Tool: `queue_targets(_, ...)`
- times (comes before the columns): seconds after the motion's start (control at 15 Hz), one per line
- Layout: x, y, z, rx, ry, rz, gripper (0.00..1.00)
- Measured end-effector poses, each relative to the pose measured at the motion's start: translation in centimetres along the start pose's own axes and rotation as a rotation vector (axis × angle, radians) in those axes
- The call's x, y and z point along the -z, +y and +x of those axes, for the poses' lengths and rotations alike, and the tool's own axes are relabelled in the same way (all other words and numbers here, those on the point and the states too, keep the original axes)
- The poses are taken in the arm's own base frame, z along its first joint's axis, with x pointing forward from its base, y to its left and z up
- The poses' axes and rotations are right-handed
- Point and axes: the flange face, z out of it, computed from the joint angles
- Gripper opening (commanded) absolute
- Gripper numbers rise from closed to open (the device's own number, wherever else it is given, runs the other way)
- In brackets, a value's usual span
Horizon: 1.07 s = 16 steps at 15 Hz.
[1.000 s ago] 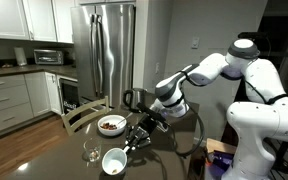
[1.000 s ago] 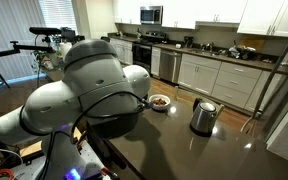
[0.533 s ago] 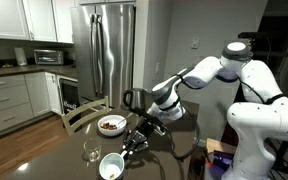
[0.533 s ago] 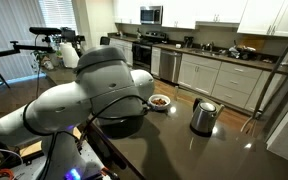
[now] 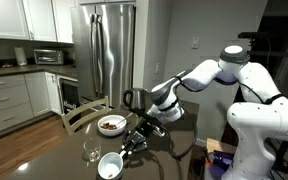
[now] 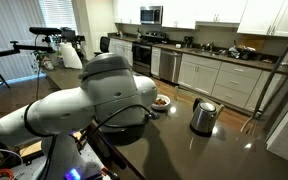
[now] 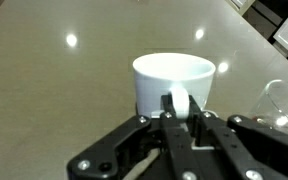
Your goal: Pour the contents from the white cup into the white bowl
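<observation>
The white cup, now near the front of the table, will go from my gripper down onto the dark table [image 5: 108, 176] in front of the clear stemless glass.
The white cup [image 5: 110, 165] is near the front of the dark table, beside my gripper [image 5: 125, 152]. In the wrist view the cup [image 7: 174, 75] fills the middle, and my gripper [image 7: 181, 104] is shut on its white handle. The white bowl [image 5: 111, 125] with a dark reddish inside sits farther back on the table, apart from the cup. It also shows in an exterior view [image 6: 160, 101], partly behind the arm. The cup is hidden by the arm in that view.
A clear stemless glass [image 5: 91, 151] stands between cup and bowl, and shows at the right edge of the wrist view [image 7: 284, 100]. A steel kettle [image 6: 203, 115] stands on the table behind the arm [image 5: 134, 99]. A chair back [image 5: 82, 113] is at the table's far side.
The gripper and the cup have shifted slightly down and left toward the table's front. The arm's upper links have moved a little down in an exterior view.
</observation>
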Motion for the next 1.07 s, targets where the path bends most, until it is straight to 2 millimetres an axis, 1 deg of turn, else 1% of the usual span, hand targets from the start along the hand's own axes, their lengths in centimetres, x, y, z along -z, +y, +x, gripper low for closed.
queue_targets(0.53, -0.1, -0.1, 1.3, -0.035, -0.011, 0.009, 0.04)
queue_targets(1.07, -0.3, -0.3, 2.1, -0.064, -0.039, 0.018, 0.04)
